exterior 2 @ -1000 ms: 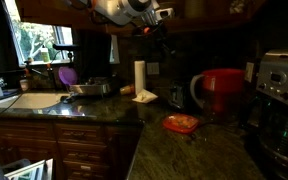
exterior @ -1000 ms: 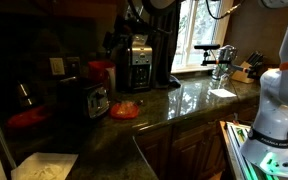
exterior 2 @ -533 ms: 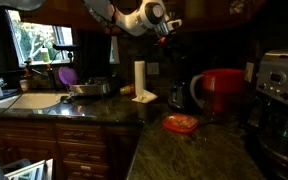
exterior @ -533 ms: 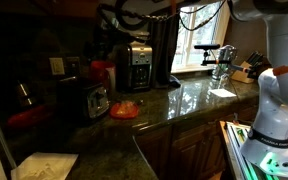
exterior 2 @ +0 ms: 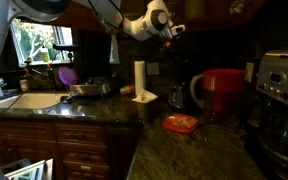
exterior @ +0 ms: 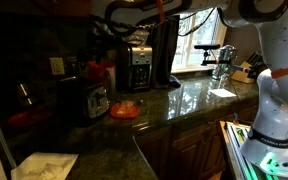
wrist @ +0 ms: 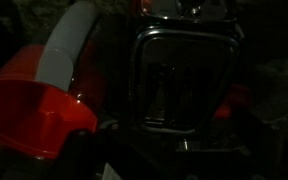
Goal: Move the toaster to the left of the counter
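Next, I lower my gripper next to the toaster that is beside the red pitcher and close it on the toaster's top point(exterior: 81, 84) point(wrist: 172, 126).
The toaster point(exterior: 84, 100) is a low dark box with chrome sides. It stands on the dark granite counter point(exterior: 189, 100), left of the black-and-silver coffee maker point(exterior: 136, 65). My gripper point(exterior 2: 169, 30) hangs high above the counter, up and left of a red pitcher point(exterior 2: 219, 90). In an exterior view the gripper point(exterior: 104, 40) is above the pitcher point(exterior: 102, 70), behind the toaster. The wrist view is very dark. It shows the red pitcher point(wrist: 44, 100) and a chrome-rimmed dark appliance point(wrist: 179, 80). The fingers cannot be made out.
An orange dish point(exterior: 124, 110) lies on the counter between the toaster and the coffee maker, and also shows in an exterior view point(exterior 2: 181, 123). A paper towel roll point(exterior 2: 140, 78), a pan point(exterior 2: 92, 89) and a sink point(exterior 2: 29, 100) are further along. A red item point(exterior: 29, 118) lies left of the toaster.
The arm has swung further over the counter. The gripper has moved from near the coffee maker to above the pitcher, and a little lower.
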Controlling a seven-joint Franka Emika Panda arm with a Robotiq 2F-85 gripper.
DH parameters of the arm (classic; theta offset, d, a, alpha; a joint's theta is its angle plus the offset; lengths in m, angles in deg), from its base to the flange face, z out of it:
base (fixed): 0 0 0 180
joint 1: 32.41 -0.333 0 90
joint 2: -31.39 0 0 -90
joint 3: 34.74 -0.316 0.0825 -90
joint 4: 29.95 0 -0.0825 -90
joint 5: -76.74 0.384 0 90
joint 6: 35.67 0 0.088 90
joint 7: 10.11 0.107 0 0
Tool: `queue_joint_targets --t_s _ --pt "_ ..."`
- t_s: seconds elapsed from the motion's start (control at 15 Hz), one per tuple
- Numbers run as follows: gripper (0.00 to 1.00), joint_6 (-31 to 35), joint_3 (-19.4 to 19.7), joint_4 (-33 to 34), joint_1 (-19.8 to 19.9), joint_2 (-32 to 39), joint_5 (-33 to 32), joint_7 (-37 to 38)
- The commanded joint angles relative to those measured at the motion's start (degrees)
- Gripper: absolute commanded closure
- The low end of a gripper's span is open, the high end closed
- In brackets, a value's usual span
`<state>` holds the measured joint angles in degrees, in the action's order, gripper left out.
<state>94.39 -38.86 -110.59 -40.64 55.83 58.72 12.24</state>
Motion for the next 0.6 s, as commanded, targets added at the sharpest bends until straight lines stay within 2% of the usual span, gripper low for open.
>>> queue_joint_targets --t_s 0.0,0.13,0.2,0.27,0.33,0.47,0.53 --pt "0.01 4.1 1.46 3.06 -0.84 3.91 3.08 -1.86" --pt "0.03 7.2 1.6 5.27 -0.53 6.36 4.5 -3.03" --pt "0.13 7.39 2.04 6.58 -0.61 7.63 4.9 -3.32" --pt "0.18 7.76 2.38 7.46 -0.63 8.65 5.49 -3.69" --pt "0.18 7.71 2.78 8.17 -0.57 9.59 6.13 -3.64" --pt "0.29 6.82 2.76 10.02 -0.23 11.77 8.13 -4.54" --pt "0.3 6.66 2.56 10.84 -0.12 12.76 9.22 -5.14"
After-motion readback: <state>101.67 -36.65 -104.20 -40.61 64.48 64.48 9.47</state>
